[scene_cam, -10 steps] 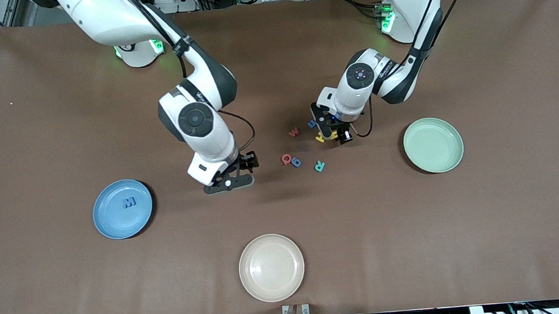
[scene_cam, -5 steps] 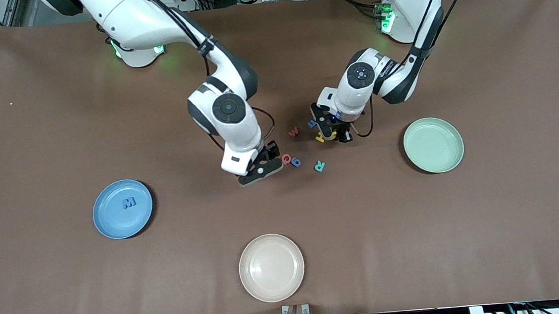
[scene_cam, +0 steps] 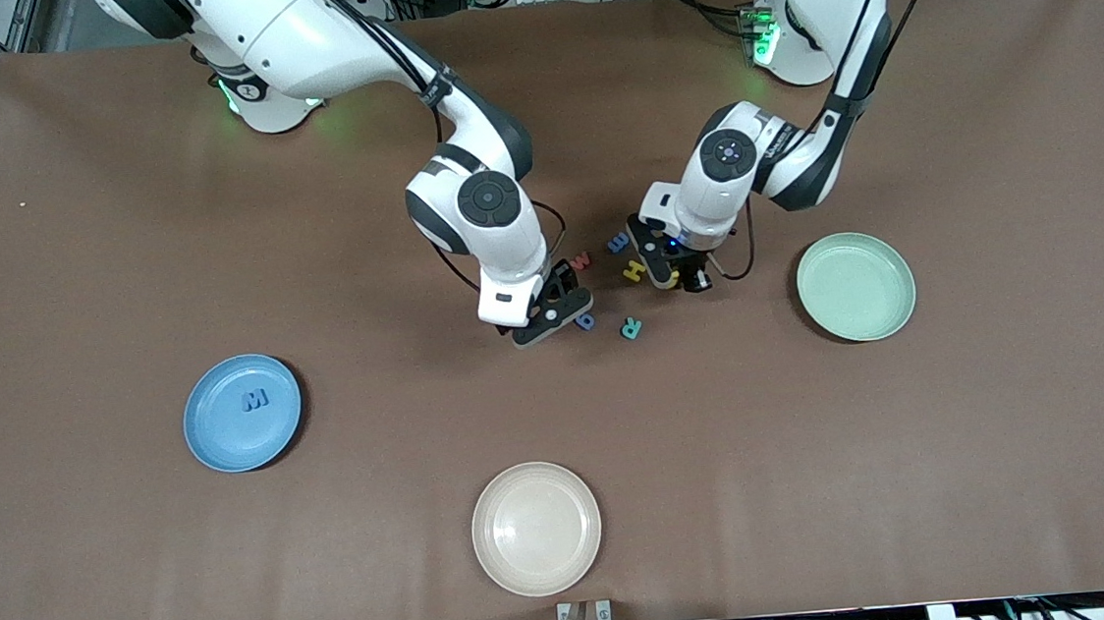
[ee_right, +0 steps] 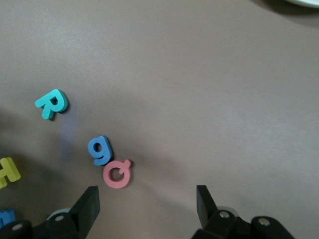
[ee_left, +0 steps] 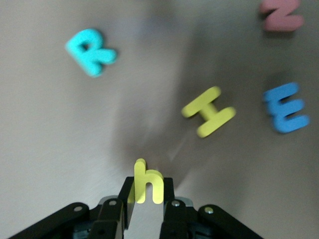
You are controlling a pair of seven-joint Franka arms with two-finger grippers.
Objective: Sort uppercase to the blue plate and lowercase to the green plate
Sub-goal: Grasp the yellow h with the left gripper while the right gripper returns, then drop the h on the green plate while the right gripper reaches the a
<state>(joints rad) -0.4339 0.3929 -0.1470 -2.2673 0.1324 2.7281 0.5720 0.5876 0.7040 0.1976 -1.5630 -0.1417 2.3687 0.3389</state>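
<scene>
Next, my left gripper releases the yellow lowercase h just off the middle of the empty green plate (scene_cam: 864, 302). The h is upright beside the yellow H now.
My left gripper (ee_left: 148, 196) is shut on the yellow lowercase h (ee_left: 148, 185), held upright just above the table beside the yellow H (ee_left: 209, 112); in the front view it (scene_cam: 676, 279) hangs between the letter cluster and the green plate (scene_cam: 856, 286). My right gripper (ee_right: 146, 204) is open and empty over the red Q (ee_right: 117, 173) and blue g (ee_right: 100, 149), and it (scene_cam: 552, 315) hides the Q from the front camera. Teal R (scene_cam: 630, 327), red w (scene_cam: 582, 260) and a blue letter (scene_cam: 618, 243) lie loose. The blue plate (scene_cam: 227, 439) holds a blue M (scene_cam: 256, 399).
A cream plate (scene_cam: 537, 528) sits near the front camera's edge of the table. The two grippers hang close together over the letter cluster at mid-table.
My right arm moved from just left of the letter cluster to over the red Q. My left gripper shut on the yellow h and shifted slightly toward the green plate.
</scene>
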